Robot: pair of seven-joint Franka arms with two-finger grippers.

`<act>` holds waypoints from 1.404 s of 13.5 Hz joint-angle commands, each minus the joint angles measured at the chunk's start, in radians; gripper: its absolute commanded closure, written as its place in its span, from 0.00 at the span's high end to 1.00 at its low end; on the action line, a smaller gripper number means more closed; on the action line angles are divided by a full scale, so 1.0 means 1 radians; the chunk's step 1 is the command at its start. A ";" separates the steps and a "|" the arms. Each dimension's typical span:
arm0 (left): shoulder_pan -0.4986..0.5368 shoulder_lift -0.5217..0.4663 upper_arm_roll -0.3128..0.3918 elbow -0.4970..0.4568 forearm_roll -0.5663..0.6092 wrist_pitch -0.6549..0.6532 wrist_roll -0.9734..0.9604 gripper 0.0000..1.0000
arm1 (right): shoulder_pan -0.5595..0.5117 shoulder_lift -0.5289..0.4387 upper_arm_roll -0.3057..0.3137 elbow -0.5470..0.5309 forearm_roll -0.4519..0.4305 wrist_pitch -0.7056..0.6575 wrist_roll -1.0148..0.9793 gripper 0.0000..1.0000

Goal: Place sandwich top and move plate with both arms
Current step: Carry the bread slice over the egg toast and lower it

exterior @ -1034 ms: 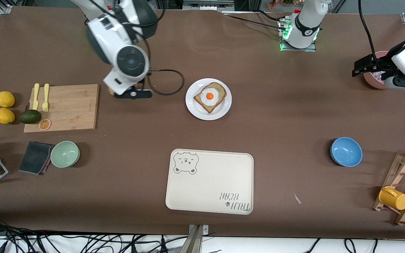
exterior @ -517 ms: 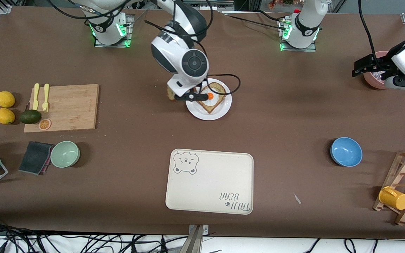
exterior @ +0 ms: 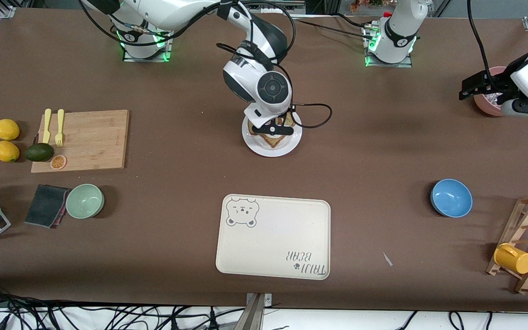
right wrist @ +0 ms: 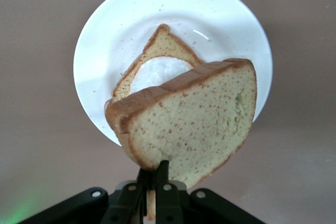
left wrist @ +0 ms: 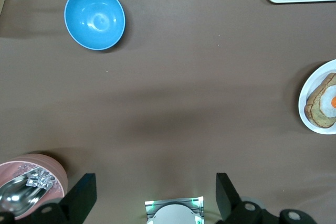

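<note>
Next, I let go of the sandwich top with my right gripper over the fried egg slice on the white plate (exterior: 271, 127) (right wrist: 170, 95).
The sandwich top (right wrist: 194, 119), a plain brown slice, hangs on edge with my right gripper (right wrist: 156, 169) shut on its crust. It is just above the white plate (right wrist: 105, 66), which holds a slice with a fried egg (right wrist: 157, 72). From the front, the right gripper (exterior: 271, 129) and its wrist cover most of the plate (exterior: 257, 146). My left gripper (exterior: 468, 89) waits open and empty beside a pink bowl (exterior: 486, 98) at the left arm's end of the table. Its wrist view shows its fingers (left wrist: 81, 198) wide apart and the plate (left wrist: 310, 103) at the picture's edge.
The cream bear tray (exterior: 273, 236) lies nearer the front camera than the plate. A blue bowl (exterior: 451, 197) and a wooden rack with a yellow cup (exterior: 514, 258) sit toward the left arm's end. A cutting board (exterior: 85, 137), fruit and a green bowl (exterior: 85, 200) sit toward the right arm's end.
My right gripper has carried the sandwich top from beside the cutting board across to over the plate. The left arm has not moved.
</note>
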 commanded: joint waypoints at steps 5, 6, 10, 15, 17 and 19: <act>0.009 0.004 -0.005 0.023 -0.027 -0.020 -0.002 1.00 | 0.027 0.081 -0.002 0.039 0.029 0.071 0.013 0.00; 0.009 0.006 -0.005 0.023 -0.027 -0.020 -0.002 1.00 | 0.027 0.087 -0.002 0.038 0.029 0.095 0.013 0.00; 0.009 0.004 -0.005 0.023 -0.027 -0.020 -0.002 1.00 | 0.030 0.089 -0.002 0.038 0.069 0.095 0.016 0.22; 0.009 0.006 -0.005 0.023 -0.027 -0.018 -0.002 1.00 | 0.027 0.078 -0.006 0.044 0.055 0.099 0.006 1.00; 0.009 0.006 -0.005 0.023 -0.027 -0.020 -0.002 1.00 | 0.019 0.077 -0.006 0.059 0.056 0.100 -0.016 1.00; 0.009 0.004 -0.005 0.023 -0.027 -0.020 -0.002 1.00 | 0.014 0.071 -0.007 0.074 0.058 0.083 -0.017 1.00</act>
